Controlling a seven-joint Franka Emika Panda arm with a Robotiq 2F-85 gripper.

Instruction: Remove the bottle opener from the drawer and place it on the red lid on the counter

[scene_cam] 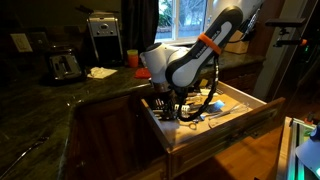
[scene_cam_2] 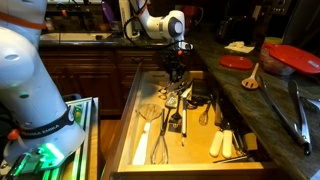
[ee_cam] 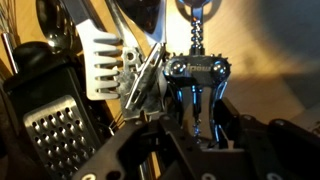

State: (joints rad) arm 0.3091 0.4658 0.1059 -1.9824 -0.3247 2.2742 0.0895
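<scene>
Next, the gripper releases the bottle opener on the middle of the red lid [scene_cam: 149, 73], close to the orange-red cup.
The drawer [scene_cam: 215, 130] [scene_cam_2: 125, 120] is pulled open, with pale wood inside and several utensils in it. My gripper [scene_cam: 168, 103] [scene_cam_2: 175, 75] is low inside the drawer. In the wrist view the gripper [ee_cam: 185, 125] has its fingers closed in on the two lever arms of a winged metal bottle opener [ee_cam: 197, 68], which lies with its screw pointing back toward the gripper. The red lid [scene_cam_2: 237, 62] lies flat on the dark counter [scene_cam_2: 270, 100] [scene_cam: 40, 100], beside the drawer and apart from the gripper.
A grater [ee_cam: 55, 135] and a white slotted spatula [ee_cam: 105, 65] lie close beside the opener. On the counter are a taller red container [scene_cam_2: 292, 58], a wooden spoon [scene_cam_2: 252, 78] and tongs [scene_cam_2: 300, 115]. A toaster [scene_cam: 65, 65], coffee maker [scene_cam: 103, 38] and orange-red cup [scene_cam: 132, 59] stand further back.
</scene>
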